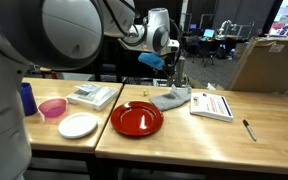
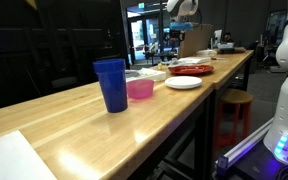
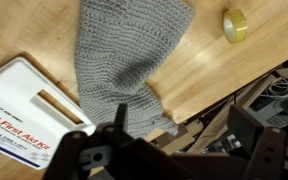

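Observation:
The grey knitted cloth has a narrow, folded middle (image 1: pixel 173 94) (image 3: pixel 134 83) beside the white first aid box, and my gripper needs to go there next and close on it.
A grey knitted cloth (image 3: pixel 124 50) lies on the wooden table (image 3: pixel 199 70), with one end reaching the table's edge. It also shows in an exterior view (image 1: pixel 171 98). My gripper (image 3: pixel 184 135) is open and empty; its fingers hang over the cloth's end and the table edge. In an exterior view the gripper (image 1: pixel 178 74) is well above the cloth at the far side of the table. A white first aid box (image 3: pixel 19 108) lies right beside the cloth. A roll of yellowish tape (image 3: pixel 235 25) lies on the table past the cloth.
A red plate (image 1: pixel 136 118), white plate (image 1: pixel 78 125), pink bowl (image 1: pixel 52 108), blue cup (image 1: pixel 27 98) and a tray (image 1: pixel 92 96) stand on the table. A pen (image 1: pixel 249 129) lies near the white first aid box. The blue cup (image 2: pixel 110 84) is nearest in an exterior view.

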Motion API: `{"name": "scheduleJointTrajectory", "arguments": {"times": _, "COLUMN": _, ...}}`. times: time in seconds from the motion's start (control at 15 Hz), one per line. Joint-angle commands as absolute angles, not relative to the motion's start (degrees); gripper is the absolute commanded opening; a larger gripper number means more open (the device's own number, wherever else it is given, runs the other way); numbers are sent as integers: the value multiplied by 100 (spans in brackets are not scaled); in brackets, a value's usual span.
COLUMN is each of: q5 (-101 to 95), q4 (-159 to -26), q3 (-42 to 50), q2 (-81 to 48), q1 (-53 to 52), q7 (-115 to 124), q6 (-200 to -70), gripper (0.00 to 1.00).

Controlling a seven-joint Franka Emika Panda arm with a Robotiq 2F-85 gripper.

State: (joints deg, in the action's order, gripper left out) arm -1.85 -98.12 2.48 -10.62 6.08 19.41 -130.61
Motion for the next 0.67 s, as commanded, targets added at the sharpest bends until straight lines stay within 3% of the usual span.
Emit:
{"name": "scheduleJointTrajectory", "arguments": {"times": 0.0, "q5": -179, "q4": -9711, "q3": 401, "q2": -1257, "q1": 515, "q7": 1858, "q6": -13356, "gripper": 100}}
{"name": "scheduleJointTrajectory", "arguments": {"times": 0.6, "q5": -39, "q4": -9699, "q3": 508, "q2": -1572, "q1": 565, "q7": 1683, "q6": -13705, "gripper": 100}}
